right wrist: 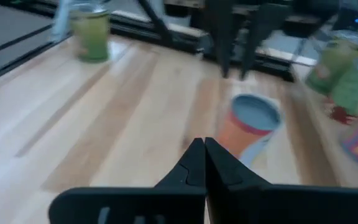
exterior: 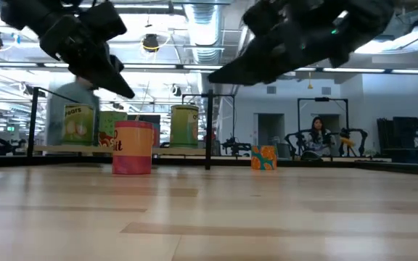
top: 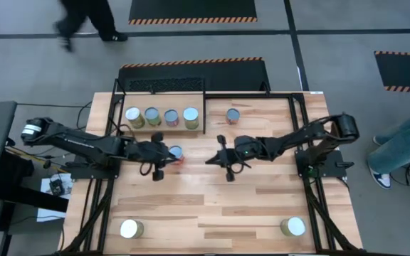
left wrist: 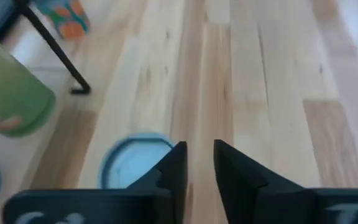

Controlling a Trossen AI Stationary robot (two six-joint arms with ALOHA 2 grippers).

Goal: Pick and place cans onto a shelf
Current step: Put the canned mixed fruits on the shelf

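My left gripper should open wider and pinch the can's rim (left wrist: 167, 140), because the red-orange can's top sits to one side of its narrow finger gap.
A red-orange can (top: 176, 151) stands upright on its base on the table's middle left; it also shows in the low view (exterior: 133, 147) and the right wrist view (right wrist: 250, 127). My left gripper (top: 166, 154) hovers above it, its fingers a narrow gap apart (left wrist: 201, 155), and the can's top (left wrist: 132, 163) sits beside one finger. My right gripper (top: 212, 158) is shut and empty (right wrist: 204, 146), off the table, pointing at the can from the right. Several cans (top: 161, 116) stand in a row on the shelf (top: 161, 129) at the far left. Another can (top: 232, 115) stands right of the shelf.
Two yellow-green cans stand near the table's near edge, one left (top: 130, 229) and one right (top: 292, 227). Black rails (top: 205, 107) border the shelf. Bare wood lies between the arms and the near edge. A person (top: 84, 21) walks beyond the table; another (top: 404, 146) sits at its right.
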